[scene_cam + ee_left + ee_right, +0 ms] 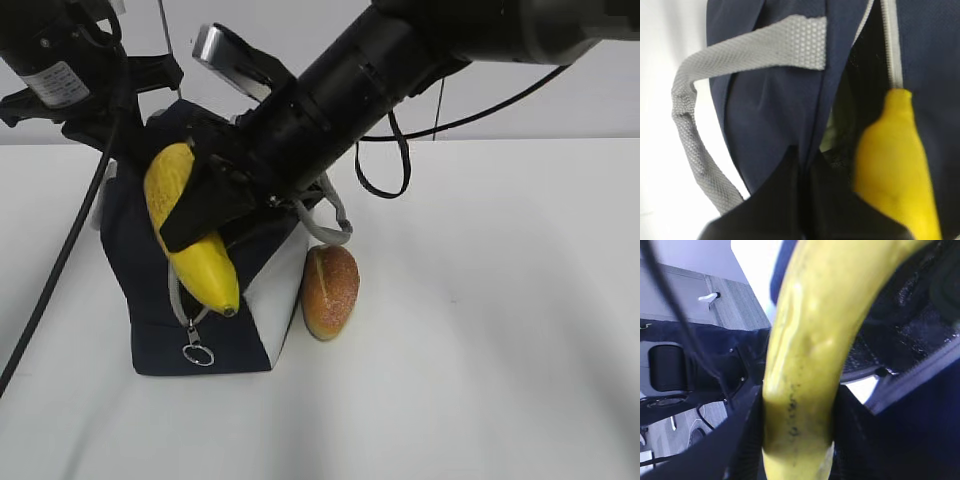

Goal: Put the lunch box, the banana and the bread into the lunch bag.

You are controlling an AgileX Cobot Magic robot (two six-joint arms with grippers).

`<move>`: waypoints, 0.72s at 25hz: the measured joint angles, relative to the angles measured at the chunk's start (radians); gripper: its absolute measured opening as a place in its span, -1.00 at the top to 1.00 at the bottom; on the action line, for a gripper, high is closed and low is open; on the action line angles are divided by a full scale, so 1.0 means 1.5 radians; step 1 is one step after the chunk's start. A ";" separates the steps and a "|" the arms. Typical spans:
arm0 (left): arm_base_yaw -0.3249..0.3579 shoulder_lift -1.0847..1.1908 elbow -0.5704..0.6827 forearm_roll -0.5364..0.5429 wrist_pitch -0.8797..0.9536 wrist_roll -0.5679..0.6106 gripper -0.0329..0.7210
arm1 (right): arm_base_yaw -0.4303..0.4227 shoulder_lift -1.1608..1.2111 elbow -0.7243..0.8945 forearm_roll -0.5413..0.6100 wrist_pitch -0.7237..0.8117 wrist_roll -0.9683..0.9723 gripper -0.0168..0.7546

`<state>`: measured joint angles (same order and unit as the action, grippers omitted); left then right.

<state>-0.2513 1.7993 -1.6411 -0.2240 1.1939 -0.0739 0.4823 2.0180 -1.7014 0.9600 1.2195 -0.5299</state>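
Observation:
My right gripper has the banana. It will let go of it inside the lunch bag (201, 248), between the lunch box and the edge of the lunch bag that my left gripper holds.
The navy lunch bag (140, 262) stands at the table's left with its top open. My right gripper (196, 214) is shut on the yellow banana (208, 268), holding it at a slant above the bag's opening, dark tip down. In the right wrist view the banana (797, 405) fills the gap between the fingers. My left gripper (802, 167) is shut on the navy edge of the lunch bag (770, 110) beside the opening. A sliver of sage green (827, 137) inside the bag looks like the lunch box, mostly hidden. The bread (330, 290) lies on the table against the bag's white side.
A grey strap handle (332, 222) hangs over the bag's right side, and another strap (755, 50) crosses the left wrist view. The zipper's ring pull (198, 353) dangles at the bag's front. A black cable (60, 260) trails down the left. White table spreads to the right.

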 joint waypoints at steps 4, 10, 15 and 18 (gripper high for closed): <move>0.000 0.000 0.000 0.000 -0.001 0.000 0.92 | 0.000 0.027 0.000 0.000 -0.001 0.000 0.16; 0.000 0.000 0.000 0.000 -0.001 0.000 0.92 | -0.005 0.040 0.000 -0.001 -0.005 0.020 0.16; 0.000 0.000 0.000 0.000 0.001 0.000 0.92 | -0.006 0.047 0.000 -0.001 -0.083 0.089 0.16; 0.000 0.000 0.000 0.000 0.002 0.000 0.92 | -0.006 0.047 0.000 0.000 -0.130 0.120 0.16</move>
<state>-0.2513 1.7993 -1.6411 -0.2240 1.1971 -0.0739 0.4739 2.0883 -1.7014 0.9600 1.0252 -0.3505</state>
